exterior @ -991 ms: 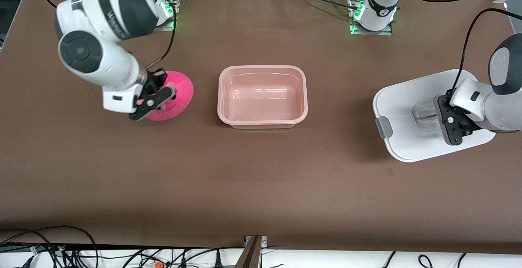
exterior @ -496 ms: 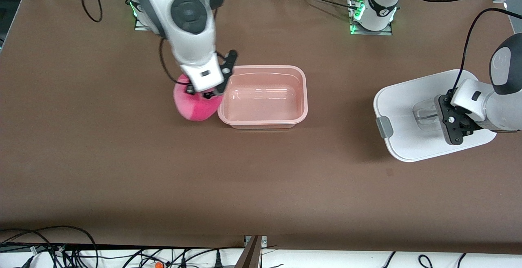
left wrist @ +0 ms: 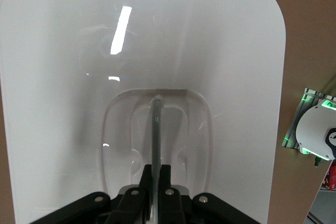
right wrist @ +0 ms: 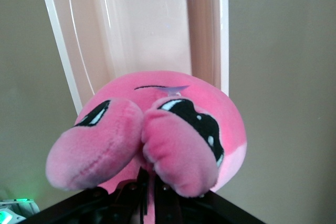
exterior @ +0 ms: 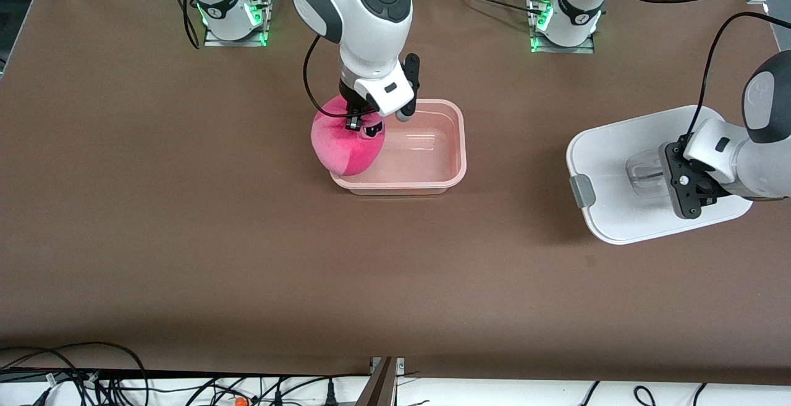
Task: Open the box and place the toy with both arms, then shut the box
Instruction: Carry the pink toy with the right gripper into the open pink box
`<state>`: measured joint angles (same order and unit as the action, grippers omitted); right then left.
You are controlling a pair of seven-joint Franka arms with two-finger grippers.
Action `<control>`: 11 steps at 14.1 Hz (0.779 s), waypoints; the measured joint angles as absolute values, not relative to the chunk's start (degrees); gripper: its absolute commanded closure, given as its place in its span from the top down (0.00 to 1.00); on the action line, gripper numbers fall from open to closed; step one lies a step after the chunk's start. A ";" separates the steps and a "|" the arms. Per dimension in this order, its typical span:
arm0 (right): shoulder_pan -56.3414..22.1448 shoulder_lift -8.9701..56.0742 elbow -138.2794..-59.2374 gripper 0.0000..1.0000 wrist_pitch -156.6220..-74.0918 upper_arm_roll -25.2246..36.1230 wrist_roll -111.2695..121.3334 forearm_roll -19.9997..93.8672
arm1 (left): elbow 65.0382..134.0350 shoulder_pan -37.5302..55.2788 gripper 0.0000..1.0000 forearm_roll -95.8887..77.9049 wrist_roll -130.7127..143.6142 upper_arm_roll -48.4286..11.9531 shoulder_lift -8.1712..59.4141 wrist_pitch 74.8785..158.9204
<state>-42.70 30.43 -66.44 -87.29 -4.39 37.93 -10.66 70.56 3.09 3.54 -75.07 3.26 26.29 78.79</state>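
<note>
My right gripper needs to set the toy down on the pale pink box's bottom (exterior: 389, 156) (right wrist: 158, 35), next to the box's side that is farthest from the arm bases.
The toy (exterior: 346, 143), a round hot-pink plush with dark eyes, hangs from my right gripper (exterior: 360, 123), which is shut on a fold between its ears. It is over the rim of the box (exterior: 460, 146) at the end toward the right arm. The pale pink box stands open with nothing in it. In the right wrist view the toy (right wrist: 157, 129) fills the foreground above my right gripper (right wrist: 152, 179), and the box (right wrist: 142, 24) lies past it. At the left arm's end of the table, my left gripper (exterior: 680, 191) is shut on the clear handle (left wrist: 156, 124) of the white lid (left wrist: 79, 77).
A grey clip (exterior: 582, 192) sits on the edge of the lid (exterior: 609, 146) that faces the box. Both arm bases (exterior: 559, 23) with green lights stand along the table edge farthest from the front camera. Cables (exterior: 93, 375) lie below the table edge nearest that camera.
My right arm has carried the toy from the right arm's end of the table to over the box's rim. The left arm and the lid have stayed put.
</note>
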 measured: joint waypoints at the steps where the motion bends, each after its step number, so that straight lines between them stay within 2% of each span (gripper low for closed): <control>1: -42.90 30.87 -65.89 0.00 -87.29 -4.39 37.93 -10.66 | 70.56 3.09 0.00 3.54 -75.13 3.26 26.29 78.77; 7: -45.08 37.38 -65.29 0.00 -87.70 -4.37 37.42 -10.67 | 70.56 2.87 0.00 3.55 -76.65 3.31 26.30 78.73; 11: -46.21 41.77 -65.08 0.00 -92.39 -4.24 34.60 -11.24 | 70.57 2.46 0.00 3.55 -79.22 3.35 26.57 78.72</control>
<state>-46.21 41.77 -65.08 -92.39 -4.24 34.60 -11.24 70.57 2.46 3.55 -79.22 3.35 26.57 78.72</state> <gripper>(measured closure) 0.934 0.930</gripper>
